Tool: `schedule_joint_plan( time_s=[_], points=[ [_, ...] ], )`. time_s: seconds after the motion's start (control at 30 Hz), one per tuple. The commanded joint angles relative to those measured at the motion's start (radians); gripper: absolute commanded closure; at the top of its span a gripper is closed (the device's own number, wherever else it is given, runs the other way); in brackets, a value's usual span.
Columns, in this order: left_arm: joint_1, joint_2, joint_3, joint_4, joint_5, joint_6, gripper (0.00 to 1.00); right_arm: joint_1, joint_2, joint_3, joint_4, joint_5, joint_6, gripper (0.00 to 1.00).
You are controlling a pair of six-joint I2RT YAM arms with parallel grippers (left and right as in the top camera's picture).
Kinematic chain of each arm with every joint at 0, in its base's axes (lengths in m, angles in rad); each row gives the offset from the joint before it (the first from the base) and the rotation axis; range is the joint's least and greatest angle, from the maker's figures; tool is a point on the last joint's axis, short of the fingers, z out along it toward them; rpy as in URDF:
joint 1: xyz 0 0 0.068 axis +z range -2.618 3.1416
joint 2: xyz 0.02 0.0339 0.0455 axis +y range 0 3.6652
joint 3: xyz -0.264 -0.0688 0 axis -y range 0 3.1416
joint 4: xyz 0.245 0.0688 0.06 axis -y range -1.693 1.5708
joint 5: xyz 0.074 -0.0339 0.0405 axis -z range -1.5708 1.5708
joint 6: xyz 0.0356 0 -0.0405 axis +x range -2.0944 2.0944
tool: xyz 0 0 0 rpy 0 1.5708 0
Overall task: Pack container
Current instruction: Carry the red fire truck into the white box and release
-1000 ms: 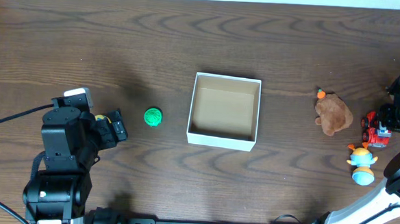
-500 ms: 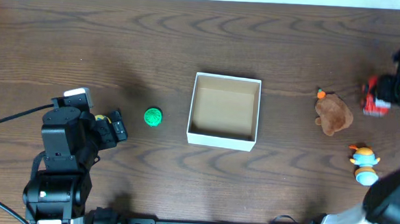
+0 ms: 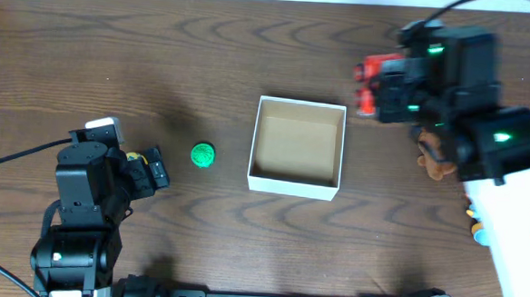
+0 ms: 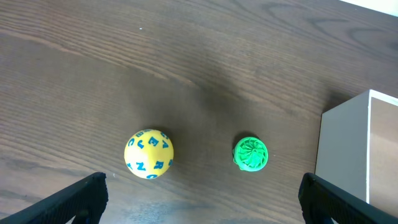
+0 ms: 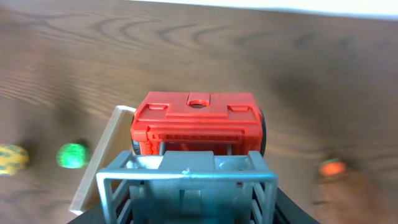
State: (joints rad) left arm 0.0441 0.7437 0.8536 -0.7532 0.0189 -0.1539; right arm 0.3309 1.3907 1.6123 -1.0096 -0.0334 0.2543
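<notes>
My right gripper will release the toy truck inside the white box (image 3: pixel 322 147), by its side nearest the brown plush toy.
The container (image 3: pixel 295 183), a square white cardboard box with a tan bottom, sits mid-table and holds nothing. Its corner shows in the left wrist view (image 4: pixel 345 155) and its edge in the right wrist view (image 5: pixel 99 158). My right gripper (image 3: pixel 382 86) is shut on a red and grey toy truck (image 3: pixel 370 81), held in the air just right of the box's far right corner; the truck fills the right wrist view (image 5: pixel 196 134). My left gripper (image 3: pixel 155 170) is open and empty, left of a green ball (image 3: pixel 203 154). A yellow lettered ball (image 4: pixel 148 154) lies beside the green ball (image 4: pixel 250 153).
A brown plush toy (image 3: pixel 437 153) with an orange bit lies right of the box, partly under my right arm. A small duck-like toy (image 3: pixel 473 223) is mostly hidden by that arm. Cables run along the left edge.
My right gripper lifted the red truck from the far right and carried it left and toward the back, up to the box's far right corner. The left arm has not moved.
</notes>
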Motion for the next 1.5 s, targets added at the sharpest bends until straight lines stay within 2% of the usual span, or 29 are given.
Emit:
schedule_joint_plan(
  time_s=[0.0, 0.17, 0.4, 0.57, 0.7, 1.2, 1.47],
  points=[
    [0.003, 0.0, 0.022, -0.003, -0.005, -0.001, 0.02, 0.11, 0.051, 0.009, 0.004, 0.097, 0.291, 0.99],
    [0.003, 0.0, 0.022, -0.012, -0.005, -0.001, 0.02, 0.203, 0.193, 0.009, -0.005, 0.097, 0.344, 0.99],
    [0.003, 0.0, 0.022, -0.017, -0.005, -0.001, 0.02, 0.211, 0.414, 0.009, -0.078, 0.097, 0.452, 0.99],
    [0.003, 0.0, 0.022, -0.017, -0.005, -0.001, 0.02, 0.206, 0.539, 0.009, -0.071, 0.097, 0.443, 0.99],
    [0.003, 0.0, 0.022, -0.017, -0.005, -0.001, 0.02, 0.191, 0.615, 0.009, -0.021, 0.097, 0.378, 0.99],
    [0.003, 0.0, 0.022, -0.028, -0.005, -0.001, 0.02, 0.156, 0.658, 0.009, 0.123, 0.138, 0.148, 0.96],
    [0.003, 0.0, 0.022, -0.028, -0.005, -0.001, 0.02, 0.163, 0.658, 0.009, 0.069, 0.135, 0.142, 0.98]
  ],
)
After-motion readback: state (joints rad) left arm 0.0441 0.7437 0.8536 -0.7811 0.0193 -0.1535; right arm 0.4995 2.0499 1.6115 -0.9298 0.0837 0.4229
